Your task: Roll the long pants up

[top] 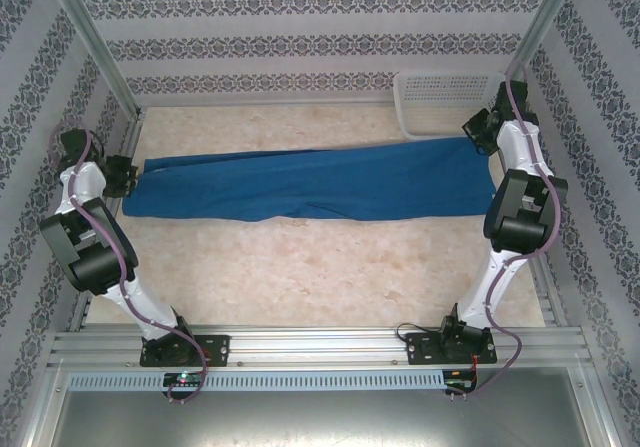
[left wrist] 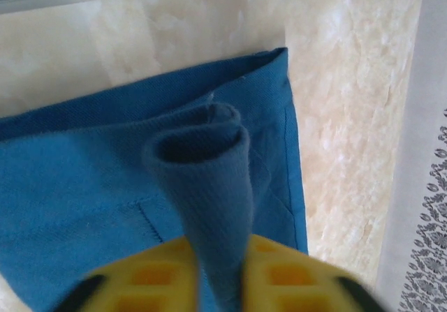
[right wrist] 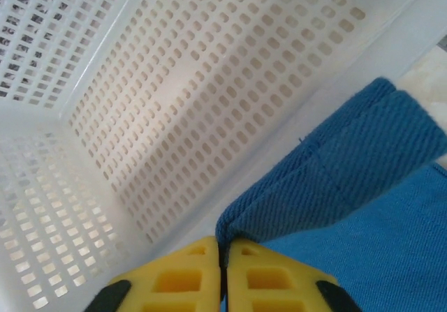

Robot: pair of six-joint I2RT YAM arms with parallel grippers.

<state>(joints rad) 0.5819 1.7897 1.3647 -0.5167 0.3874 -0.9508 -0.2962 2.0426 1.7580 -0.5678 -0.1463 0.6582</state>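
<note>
The pants' upper leg leaves the lower leg's back edge bare; my left gripper needs to fold it over that edge, then grab the pants' near edge [top: 156, 214].
The long pants [top: 320, 182] lie stretched flat across the table, royal blue, running left to right. My left gripper [top: 128, 177] is at their left end. In the left wrist view its yellow fingers [left wrist: 150, 273] pinch a raised fold of the pants [left wrist: 209, 179], which stands up between them. My right gripper [top: 480, 127] is at the right end, beside the basket. In the right wrist view its jaws [right wrist: 223, 270] stand nearly together, with a thin lifted edge of the pants [right wrist: 349, 179] caught between them.
A white mesh basket [top: 440, 97] sits at the back right, its near wall [right wrist: 174, 102] touching the pants' right end. Patterned walls and metal rails [top: 100, 57] enclose the table on three sides. Bare marble tabletop [top: 320, 267] lies between the pants and the arm bases.
</note>
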